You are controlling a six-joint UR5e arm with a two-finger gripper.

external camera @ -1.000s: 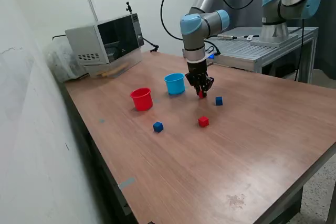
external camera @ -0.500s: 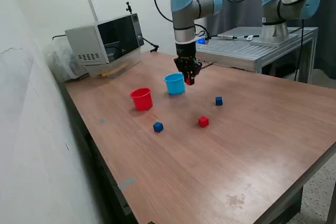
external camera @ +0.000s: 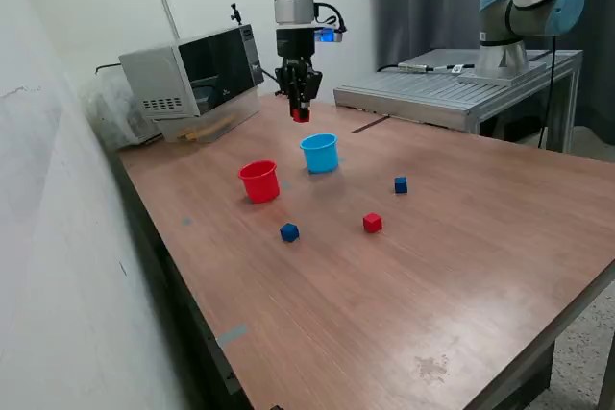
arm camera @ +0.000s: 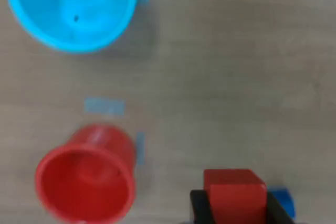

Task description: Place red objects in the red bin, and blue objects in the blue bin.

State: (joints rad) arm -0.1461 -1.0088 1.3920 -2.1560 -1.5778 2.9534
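The robot's gripper needs to release the red cube inside the empty red bin (external camera: 259, 183) (arm camera: 88, 181), so that it rests on the bottom.
My gripper (external camera: 300, 112) hangs high above the table, behind the cups, shut on a small red cube (external camera: 301, 115). The wrist view shows that red cube (arm camera: 233, 192) clamped between the black fingers (arm camera: 198, 207). Below stand the red bin (external camera: 258, 180) (arm camera: 86, 174) and the light blue bin (external camera: 319, 153) (arm camera: 71, 6), both upright and empty. A second red cube (external camera: 372, 223) lies on the table in front of the cups. One dark blue cube (external camera: 289, 231) sits to its left in the exterior view, another dark blue cube (external camera: 400, 184) to the right of the blue bin.
A microwave-like grey box (external camera: 192, 79) stands at the back on the exterior view's left. A metal bench (external camera: 461, 88) with the base of my own arm (external camera: 524, 7) is behind the table on the right. Blue tape marks (arm camera: 104, 106) lie on the wooden tabletop (external camera: 432, 276).
My gripper has lifted the red cube from beside the right blue cube, risen, and swung toward the exterior view's left, past the blue bin. The cubes on the table have not moved.
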